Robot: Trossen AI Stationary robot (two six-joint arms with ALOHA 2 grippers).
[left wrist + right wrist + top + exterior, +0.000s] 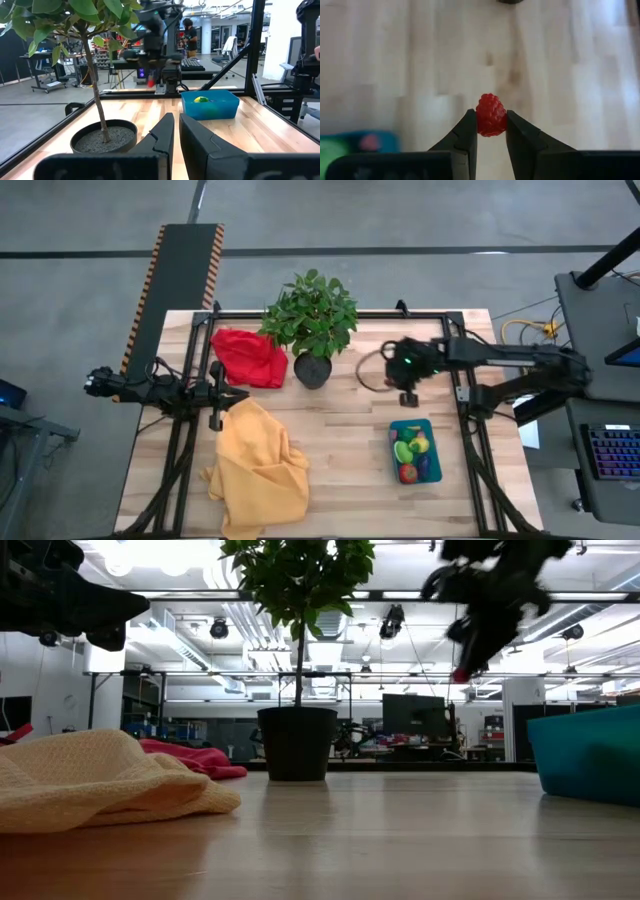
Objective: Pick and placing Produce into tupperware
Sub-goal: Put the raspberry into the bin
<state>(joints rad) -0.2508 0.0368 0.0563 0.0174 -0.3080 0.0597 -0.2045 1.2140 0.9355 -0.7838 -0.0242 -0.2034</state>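
Note:
My right gripper has the red raspberry high above the table. It will set the raspberry down in the far end of the teal tupperware (418, 432), just beyond the yellow produce.
My right gripper (491, 119) hangs high above the table, shut on a red toy raspberry (491, 113). In the high view it (408, 392) sits just beyond the far end of the teal tupperware (415, 450). The tupperware stands on the table and holds green, yellow, red and purple produce (411, 452). The low view shows the raspberry (460, 674) well above the container (590, 754). My left gripper (175, 127) is shut and holds nothing. It waits above the table's left side (215, 394), over the far edge of the yellow cloth. My right gripper pinches the raspberry's two sides (480, 120) between its two fingertips (468, 125). The fingers come from above, pointing down. The berry is lifted clear of the table, and its rounded end sticks out past the fingertips.
A potted plant (312, 320) stands at the table's far middle, left of my right gripper. A red cloth (248, 356) lies beside it and a crumpled yellow cloth (258, 470) covers the near left. A dark cable loop on my right arm hangs by the plant. Bare wood (350, 470) lies between cloth and tupperware.

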